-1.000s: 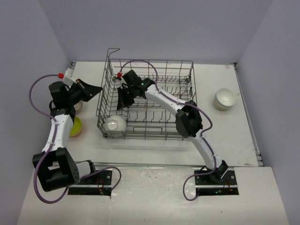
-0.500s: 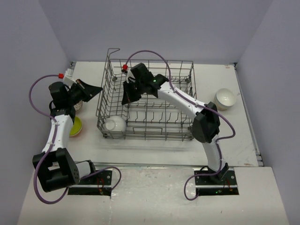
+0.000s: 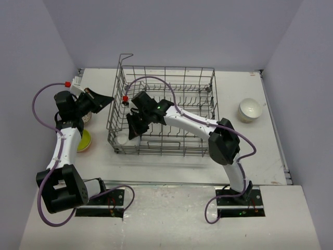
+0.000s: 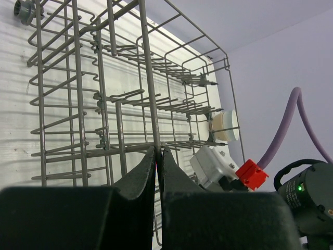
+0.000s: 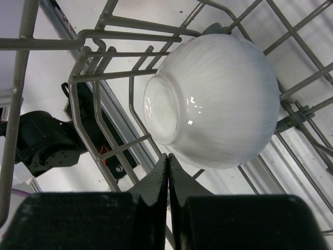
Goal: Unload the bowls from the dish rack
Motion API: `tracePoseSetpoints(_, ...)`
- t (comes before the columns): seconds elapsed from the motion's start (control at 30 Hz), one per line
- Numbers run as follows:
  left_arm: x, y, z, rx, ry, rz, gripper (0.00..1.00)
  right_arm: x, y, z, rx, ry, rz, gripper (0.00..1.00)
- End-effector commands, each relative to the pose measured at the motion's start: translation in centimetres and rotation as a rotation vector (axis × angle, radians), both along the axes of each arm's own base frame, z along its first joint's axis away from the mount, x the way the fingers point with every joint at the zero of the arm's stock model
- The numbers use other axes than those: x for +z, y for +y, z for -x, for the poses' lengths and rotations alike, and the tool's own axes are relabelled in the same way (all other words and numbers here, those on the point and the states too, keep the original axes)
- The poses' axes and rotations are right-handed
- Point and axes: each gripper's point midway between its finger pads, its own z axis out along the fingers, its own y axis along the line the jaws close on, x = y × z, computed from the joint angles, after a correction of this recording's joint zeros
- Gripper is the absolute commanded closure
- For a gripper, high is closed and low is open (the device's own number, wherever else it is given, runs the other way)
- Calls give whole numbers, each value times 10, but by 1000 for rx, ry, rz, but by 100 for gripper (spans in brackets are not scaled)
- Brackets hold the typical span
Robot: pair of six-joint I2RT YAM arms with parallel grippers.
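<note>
The shut fingers of my right gripper are by the rounded side of the white bowl in the rack, so they should open and take the bowl's rim (image 5: 264,150).
The grey wire dish rack (image 3: 207,78) stands mid-table. A white bowl (image 3: 121,139) lies upside down in its near left corner; in the right wrist view the bowl (image 5: 218,99) sits just beyond my fingertips. My right gripper (image 3: 130,129) reaches into the rack over that bowl, shut and empty (image 5: 168,157). My left gripper (image 3: 107,98) is closed on the top wire of the rack's left wall. Another white bowl (image 3: 250,110) stands on the table to the right of the rack and also shows in the left wrist view (image 4: 225,126).
A yellow-green bowl (image 3: 84,140) sits on the table left of the rack, and another bowl (image 3: 87,117) is partly hidden under my left arm. Rack wires (image 5: 86,99) surround my right gripper. Grey walls close the table on three sides.
My right gripper has moved from the rack's far left area toward its near left corner and higher, ending over the white bowl. The left arm has not moved.
</note>
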Motion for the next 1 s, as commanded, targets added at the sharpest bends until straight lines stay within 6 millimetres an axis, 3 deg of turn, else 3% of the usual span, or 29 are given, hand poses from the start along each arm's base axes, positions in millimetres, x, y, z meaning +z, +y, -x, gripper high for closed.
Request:
tracePoseSetpoints(0.0, -5, -3, 4, -25, 8, -13, 100, 16, 12, -6, 4, -37, -43, 100)
tracePoseSetpoints(0.47, -4, -4, 4, -33, 7, -6, 100, -7, 35, 8, 34, 39, -34, 100)
tracePoseSetpoints(0.8, -6, -6, 8, -39, 7, -4, 100, -13, 53, -11, 11, 23, -25, 100)
tracePoseSetpoints(0.97, -6, -6, 8, -40, 8, -5, 100, -20, 44, -33, -64, 7, -2, 100)
